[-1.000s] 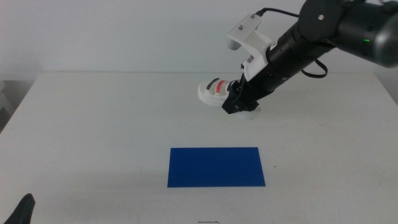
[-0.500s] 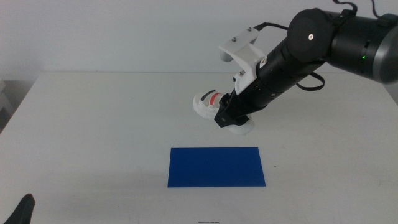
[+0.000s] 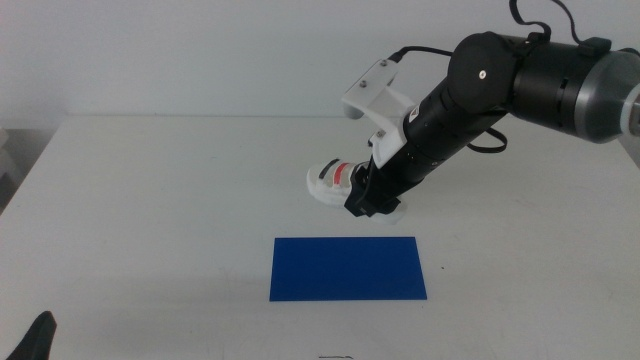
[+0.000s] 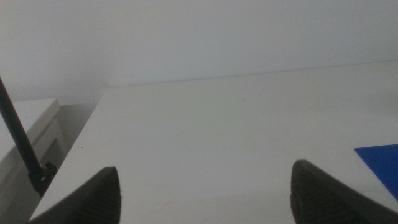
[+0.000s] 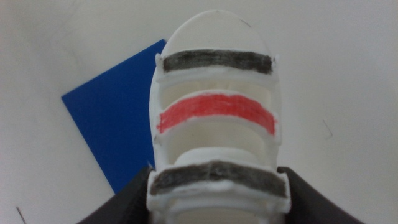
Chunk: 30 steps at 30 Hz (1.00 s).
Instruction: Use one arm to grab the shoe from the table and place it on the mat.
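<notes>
Next, my right gripper sets the white shoe down midway along the back half of the dark blue mat [image 3: 343, 257].
The white shoe [image 3: 332, 181] with black, red and black straps hangs in the air above the table [image 3: 150, 200], just behind the dark blue mat [image 3: 347, 268]. My right gripper [image 3: 368, 200] is shut on its heel end, the arm [image 3: 470, 95] reaching in from the right. In the right wrist view the shoe [image 5: 214, 112] fills the middle between the jaws, with the mat [image 5: 115, 121] below it to one side. My left gripper [image 3: 35, 340] waits at the bottom left corner, open; its wrist view shows a corner of the mat [image 4: 380, 163].
The white table's left edge [image 4: 74, 149] shows in the left wrist view, with a black pole [image 4: 18, 137] beside it. A pale wall stands behind the table.
My right gripper has carried the shoe forward and to the left, lower and closer to the mat's back edge. The left gripper has not moved.
</notes>
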{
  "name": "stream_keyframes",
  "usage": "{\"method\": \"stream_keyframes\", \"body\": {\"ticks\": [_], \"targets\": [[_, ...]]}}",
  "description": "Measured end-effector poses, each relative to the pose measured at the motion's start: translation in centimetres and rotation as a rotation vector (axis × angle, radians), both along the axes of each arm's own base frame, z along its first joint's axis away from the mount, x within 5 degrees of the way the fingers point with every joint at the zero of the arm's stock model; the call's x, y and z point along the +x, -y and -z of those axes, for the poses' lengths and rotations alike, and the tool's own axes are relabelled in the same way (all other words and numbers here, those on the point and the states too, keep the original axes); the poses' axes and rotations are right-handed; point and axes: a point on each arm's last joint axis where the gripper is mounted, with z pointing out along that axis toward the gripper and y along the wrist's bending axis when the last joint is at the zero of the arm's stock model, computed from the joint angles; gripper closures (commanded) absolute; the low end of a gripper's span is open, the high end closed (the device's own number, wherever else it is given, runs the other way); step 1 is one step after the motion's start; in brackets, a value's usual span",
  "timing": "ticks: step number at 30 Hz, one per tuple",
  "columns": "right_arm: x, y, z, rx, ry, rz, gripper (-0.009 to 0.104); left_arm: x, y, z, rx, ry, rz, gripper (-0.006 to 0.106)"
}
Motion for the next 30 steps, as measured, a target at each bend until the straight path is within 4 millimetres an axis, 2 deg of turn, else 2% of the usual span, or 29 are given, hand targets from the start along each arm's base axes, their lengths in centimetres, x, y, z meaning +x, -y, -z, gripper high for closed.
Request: {"method": "stream_keyframes", "body": {"ticks": [7,14,18,30], "targets": [[-0.1,-0.2,0.1,-0.029,0.05,-0.13,0.096,0.0,0.0,0.0,0.0,0.0,0.0,0.007],[-0.5,-0.1,0.3,-0.111,0.113,-0.37,0.096,0.0,0.0,0.0,0.0,0.0,0.0,0.007],[-0.6,-0.3,0.4,-0.102,0.122,-0.413,0.096,0.0,0.0,0.0,0.0,0.0,0.0,0.007],[0.3,-1.1,4.6,-0.103,0.02,-0.42,0.096,0.0,0.0,0.0,0.0,0.0,0.0,0.007]]}}
